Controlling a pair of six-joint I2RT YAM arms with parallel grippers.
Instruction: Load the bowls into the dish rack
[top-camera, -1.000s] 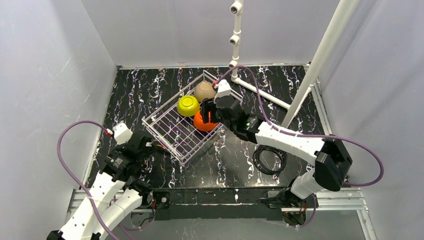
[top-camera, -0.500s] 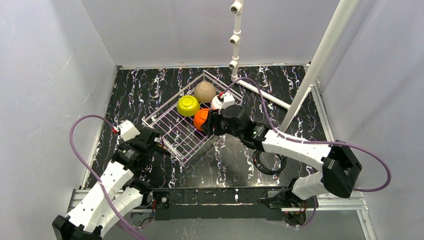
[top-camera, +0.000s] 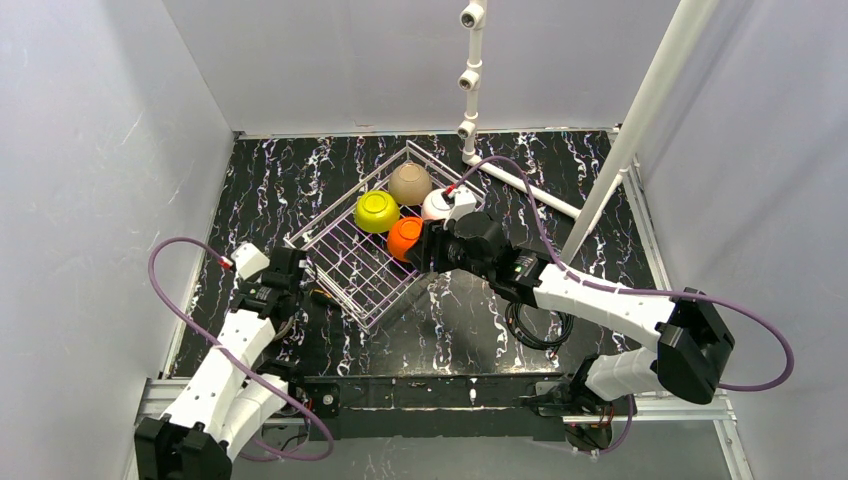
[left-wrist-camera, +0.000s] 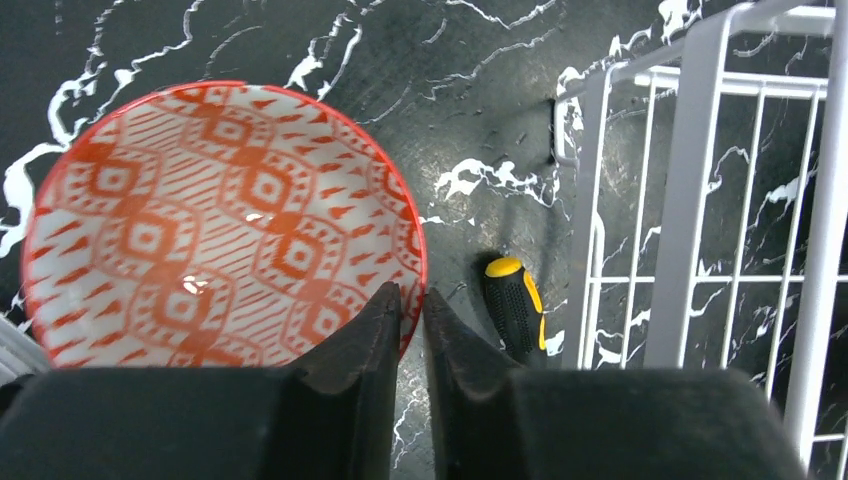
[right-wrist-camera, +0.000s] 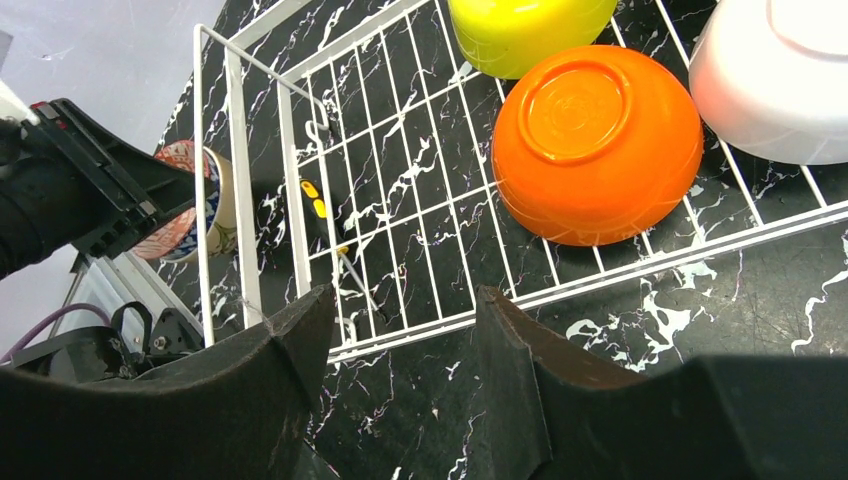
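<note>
The red-patterned bowl sits inside the cream bowl, so I should close my left gripper and pinch only the red-patterned bowl's rim (left-wrist-camera: 421, 238) before lifting.
My left gripper (left-wrist-camera: 412, 296) is shut on the rim of the bowl with the red-patterned inside (left-wrist-camera: 200, 220), which rests inside the cream bowl on the table just left of the dish rack (left-wrist-camera: 700, 150). In the top view the left gripper (top-camera: 285, 275) is at the rack's (top-camera: 350, 265) left corner. The rack's far end holds the yellow-green bowl (top-camera: 377, 211), tan bowl (top-camera: 410, 184), white bowl (top-camera: 436, 205) and orange bowl (top-camera: 404, 238). My right gripper (right-wrist-camera: 405, 300) is open over the rack's near rail, beside the upturned orange bowl (right-wrist-camera: 595, 140). Whether the red-patterned bowl is the blue-and-white one cannot be made out.
A screwdriver with a yellow-and-black handle (left-wrist-camera: 515, 305) lies on the table by the rack's left wall. A coiled black cable (top-camera: 540, 320) lies under the right forearm. A white pipe frame (top-camera: 640, 110) stands at the back right.
My left gripper has shut on the red-patterned bowl's rim after moving in toward the rack. My right gripper has drawn back off the orange bowl, uncovering the white bowl.
</note>
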